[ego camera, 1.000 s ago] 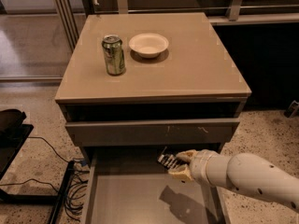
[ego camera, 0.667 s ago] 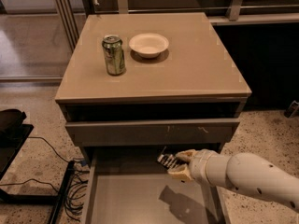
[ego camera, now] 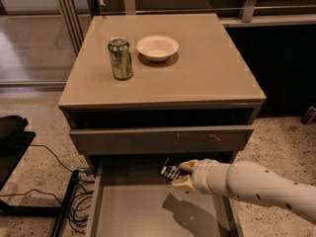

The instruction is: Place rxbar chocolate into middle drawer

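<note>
The robot's gripper should release the rxbar chocolate on the middle drawer's grey bottom (ego camera: pixel 172 196), by the tip of the shadow of the robot's arm.
The rxbar chocolate (ego camera: pixel 169 171) is a small black wrapper with white lettering, held in my gripper (ego camera: pixel 182 176) above the back of the open middle drawer (ego camera: pixel 143 214). The gripper is shut on the bar, its cream fingers (ego camera: pixel 187 166) above and below the bar's right end. My white arm (ego camera: pixel 261 185) comes in from the lower right over the drawer's right wall. The drawer is pulled out, a grey tray with a smooth floor; the arm's shadow lies on that floor.
A drawer with a scuffed front panel (ego camera: pixel 163 139) sits just above the gripper. On the cabinet top (ego camera: pixel 212 68) stand a green can (ego camera: pixel 121 58) and a white bowl (ego camera: pixel 157 47). Cables (ego camera: pixel 74 201) lie on the floor at left.
</note>
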You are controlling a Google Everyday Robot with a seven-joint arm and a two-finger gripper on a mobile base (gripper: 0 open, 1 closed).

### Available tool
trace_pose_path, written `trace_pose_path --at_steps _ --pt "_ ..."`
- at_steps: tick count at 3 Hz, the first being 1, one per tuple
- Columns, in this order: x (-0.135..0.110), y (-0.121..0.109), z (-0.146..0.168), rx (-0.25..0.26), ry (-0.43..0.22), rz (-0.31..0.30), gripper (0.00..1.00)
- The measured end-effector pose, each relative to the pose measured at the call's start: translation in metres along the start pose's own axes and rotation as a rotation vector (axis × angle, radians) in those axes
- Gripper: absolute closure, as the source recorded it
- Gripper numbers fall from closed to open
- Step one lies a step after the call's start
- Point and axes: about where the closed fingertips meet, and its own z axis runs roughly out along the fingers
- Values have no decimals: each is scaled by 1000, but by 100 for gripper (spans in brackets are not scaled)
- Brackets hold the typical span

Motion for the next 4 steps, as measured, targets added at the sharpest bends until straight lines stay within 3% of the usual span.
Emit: trace_pose_path --at_steps 1,2,4 --pt "17 7 28 -26 -45 -53 100" --pt "50 11 46 -56 -79 -69 100" --pt "106 14 92 -168 -45 -22 100"
